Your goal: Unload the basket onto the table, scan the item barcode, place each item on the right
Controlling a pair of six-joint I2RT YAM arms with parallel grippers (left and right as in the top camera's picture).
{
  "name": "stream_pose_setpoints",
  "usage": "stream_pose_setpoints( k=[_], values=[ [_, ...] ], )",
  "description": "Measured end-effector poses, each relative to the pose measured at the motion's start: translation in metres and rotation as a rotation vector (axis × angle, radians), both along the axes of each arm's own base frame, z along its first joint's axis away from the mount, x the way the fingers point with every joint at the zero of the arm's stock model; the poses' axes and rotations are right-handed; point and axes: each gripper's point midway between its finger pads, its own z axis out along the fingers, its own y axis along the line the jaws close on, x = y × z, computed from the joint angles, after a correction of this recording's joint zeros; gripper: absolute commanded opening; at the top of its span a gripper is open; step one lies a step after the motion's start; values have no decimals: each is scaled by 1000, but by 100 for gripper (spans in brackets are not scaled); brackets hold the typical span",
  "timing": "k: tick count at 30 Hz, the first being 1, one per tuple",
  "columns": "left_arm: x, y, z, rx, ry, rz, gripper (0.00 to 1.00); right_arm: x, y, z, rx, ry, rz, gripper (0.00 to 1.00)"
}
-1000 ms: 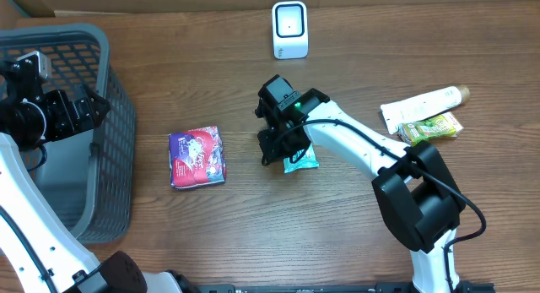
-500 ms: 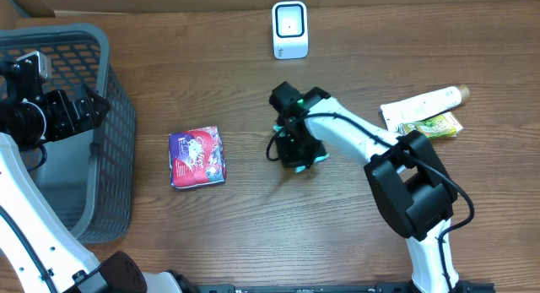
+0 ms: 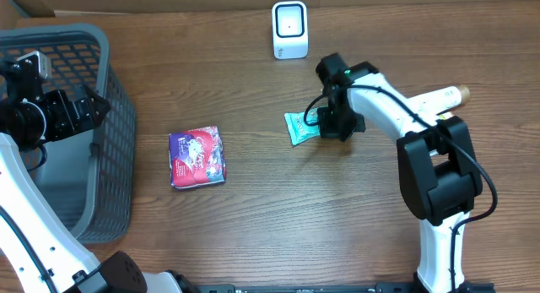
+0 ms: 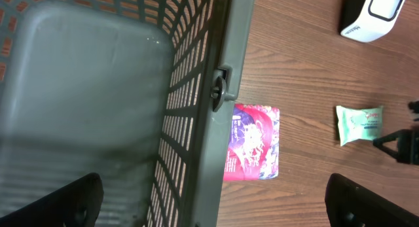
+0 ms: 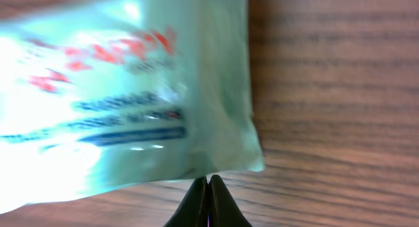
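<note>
My right fingers are shut at the mint-green packet's thin edge; next I open wide above it, then take its printed body (image 3: 301, 127) across the width.
The item is a mint-green flat packet (image 3: 301, 127) with red and blue print, seen close and blurred in the right wrist view (image 5: 124, 96). My right gripper (image 3: 326, 122) is shut on the packet's edge, its fingertips (image 5: 208, 182) pressed together on the thin seam. The packet hangs a little above the wood, below and slightly right of the white barcode scanner (image 3: 289, 29). The left wrist view shows the same packet (image 4: 359, 123) and the scanner (image 4: 376, 14). My left gripper (image 4: 213, 207) is wide open over the grey basket's rim, holding nothing.
A red and purple packet (image 3: 197, 156) lies flat on the table right of the grey mesh basket (image 3: 110, 158). A white tube (image 3: 422, 105) and a green packet (image 3: 432, 127) lie at the right. A cardboard edge runs along the back.
My right arm has carried the mint packet up and to the right, from the table's middle toward the scanner, turning it. The left arm has not moved.
</note>
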Motion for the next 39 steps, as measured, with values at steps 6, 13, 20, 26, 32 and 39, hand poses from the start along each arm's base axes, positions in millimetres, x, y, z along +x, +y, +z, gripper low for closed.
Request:
stream_pose_setpoints(
  k=[6,13,20,26,32,39],
  values=[
    [0,0,0,0,0,0,99,11,8,19,156,4,-22,30],
    [0,0,0,0,0,0,100,37,-23,26,263,-36,-98,54],
    [0,0,0,0,0,0,100,29,-17,6,363,-36,-50,54],
    [0,0,0,0,0,0,100,22,-1,-1,456,-38,-12,52],
    [0,0,0,0,0,0,99,29,5,-2,496,-62,-19,31],
    [0,0,0,0,0,0,99,30,13,-1,539,-39,-60,4]
  ],
)
